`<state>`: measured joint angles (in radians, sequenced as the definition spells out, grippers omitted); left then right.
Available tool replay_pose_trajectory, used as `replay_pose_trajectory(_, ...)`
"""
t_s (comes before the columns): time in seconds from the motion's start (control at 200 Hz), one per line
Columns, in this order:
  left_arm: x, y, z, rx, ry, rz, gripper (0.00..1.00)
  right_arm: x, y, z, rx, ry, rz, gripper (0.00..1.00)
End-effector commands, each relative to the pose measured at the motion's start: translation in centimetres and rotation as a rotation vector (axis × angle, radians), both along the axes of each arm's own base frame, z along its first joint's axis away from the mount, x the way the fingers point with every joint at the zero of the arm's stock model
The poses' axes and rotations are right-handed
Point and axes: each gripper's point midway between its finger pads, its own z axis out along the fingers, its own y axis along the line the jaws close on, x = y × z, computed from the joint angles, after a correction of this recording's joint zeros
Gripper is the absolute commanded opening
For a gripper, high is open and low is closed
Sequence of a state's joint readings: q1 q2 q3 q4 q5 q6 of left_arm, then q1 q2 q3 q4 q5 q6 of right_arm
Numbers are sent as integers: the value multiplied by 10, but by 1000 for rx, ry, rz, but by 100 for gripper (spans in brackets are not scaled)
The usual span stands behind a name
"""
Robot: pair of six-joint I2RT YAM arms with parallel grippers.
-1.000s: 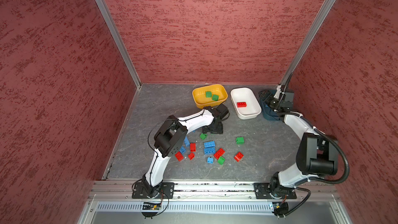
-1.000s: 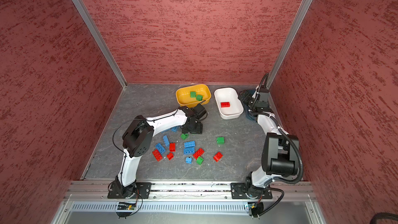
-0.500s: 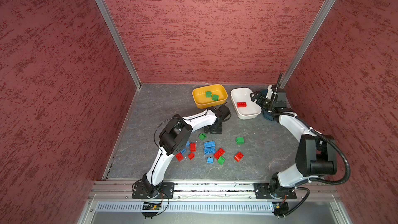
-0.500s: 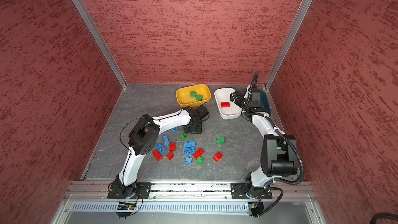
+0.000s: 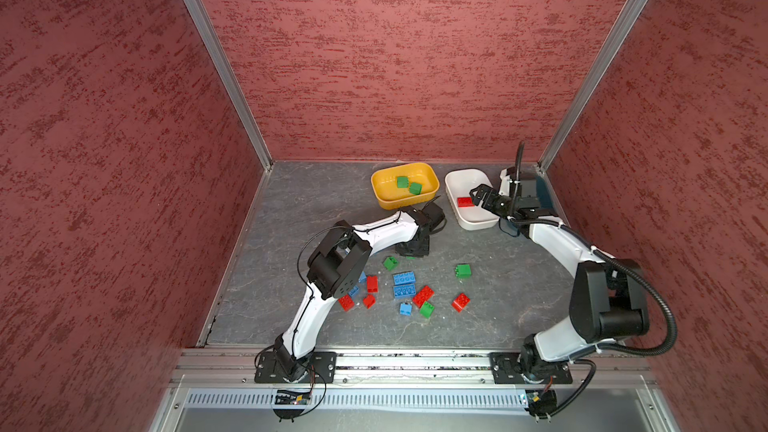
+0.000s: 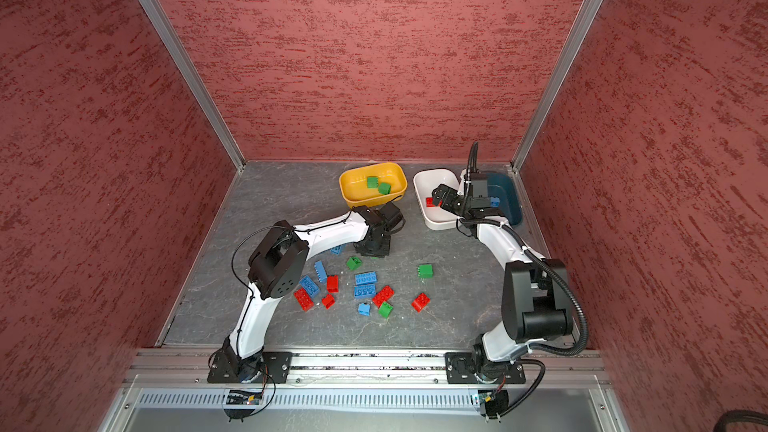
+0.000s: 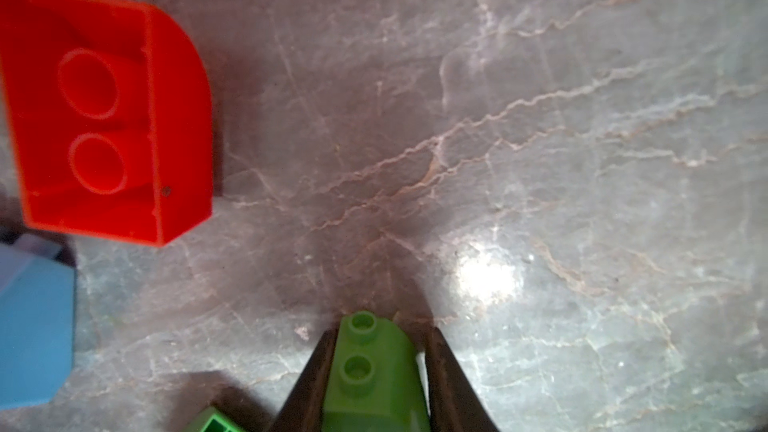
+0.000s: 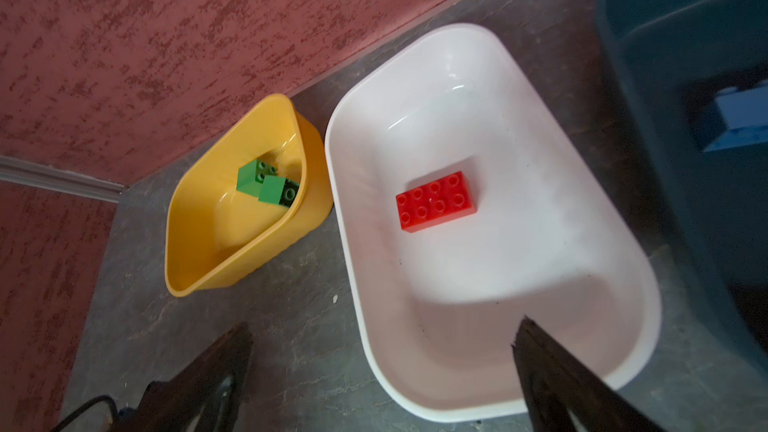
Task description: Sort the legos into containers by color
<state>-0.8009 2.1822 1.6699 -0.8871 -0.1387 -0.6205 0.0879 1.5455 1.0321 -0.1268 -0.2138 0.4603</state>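
Observation:
The robot's left gripper needs to release the small green lego in the yellow tub (image 5: 392,187), next to the rear green lego there.
My left gripper (image 7: 380,338) is down at the floor in front of the yellow tub (image 5: 386,197), shut on a small green lego (image 7: 374,371) whose studs show between the fingers. In both top views this gripper (image 5: 411,249) (image 6: 372,248) hides most of the brick. My right gripper (image 8: 384,326) hangs open and empty over the near end of the white tub (image 8: 498,284), which holds one red lego (image 8: 436,201). Two green legos (image 5: 409,184) lie in the yellow tub. A blue lego (image 6: 494,201) lies in the teal tub (image 6: 509,201).
Loose legos lie scattered mid-floor: green (image 5: 462,271), blue (image 5: 404,284), red (image 5: 460,302) and several more beside my left arm's elbow (image 5: 336,263). An upturned red brick (image 7: 104,114) and a blue one (image 7: 33,326) lie close to the left gripper. Red walls enclose three sides.
The left gripper's jaws have closed onto the green lego. The right gripper has swung left from over the teal tub to over the white tub, still open.

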Motion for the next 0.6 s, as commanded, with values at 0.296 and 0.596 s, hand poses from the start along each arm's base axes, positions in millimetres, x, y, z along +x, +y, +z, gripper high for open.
replay_pose_trajectory(0.296,48,1,52,-182,-214,24,22,-45,23,-6,-96,54,60,99)
replay_pose_trajectory(0.596,125,-5,117,-297,-423,19,22,-62,20,-12,-119,85,56,99)
